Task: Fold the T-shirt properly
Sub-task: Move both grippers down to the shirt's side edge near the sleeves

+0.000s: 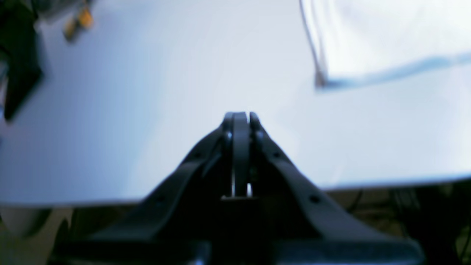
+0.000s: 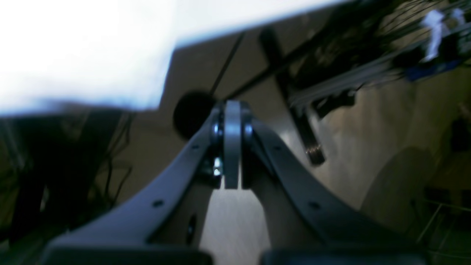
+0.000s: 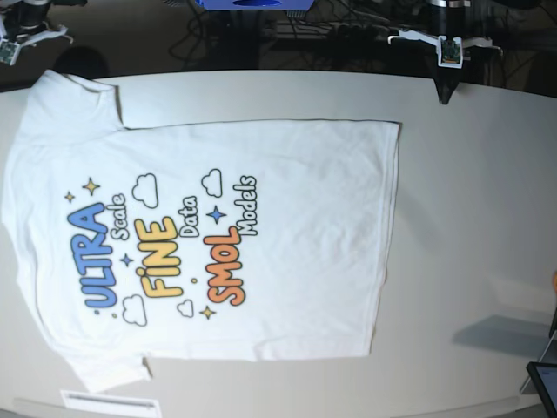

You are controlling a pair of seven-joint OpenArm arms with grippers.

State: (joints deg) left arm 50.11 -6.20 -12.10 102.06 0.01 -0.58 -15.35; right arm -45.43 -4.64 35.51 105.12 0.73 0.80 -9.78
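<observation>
Next, the robot's left gripper needs to move to the T-shirt's near hem corner (image 3: 394, 127) (image 1: 325, 78), on the same side as the near sleeve, and close there.
The T-shirt (image 3: 218, 244) lies spread flat on the white table (image 3: 470, 218), print side up, with blue, yellow and orange lettering, clouds and stars. Its collar end points to the left and its hem (image 3: 387, 235) to the right. One hem corner (image 1: 386, 36) shows at the upper right of the left wrist view. My left gripper (image 1: 240, 116) is shut and empty over bare table, off the shirt's far right corner (image 3: 446, 91). My right gripper (image 2: 232, 105) is shut and empty, past the table's far edge, near the shirt's far sleeve (image 3: 74, 100).
A white label strip (image 3: 109, 403) lies at the table's near left edge. A dark tablet corner (image 3: 544, 383) shows at the near right. Cables and dark stands (image 2: 294, 92) sit on the floor beyond the far edge.
</observation>
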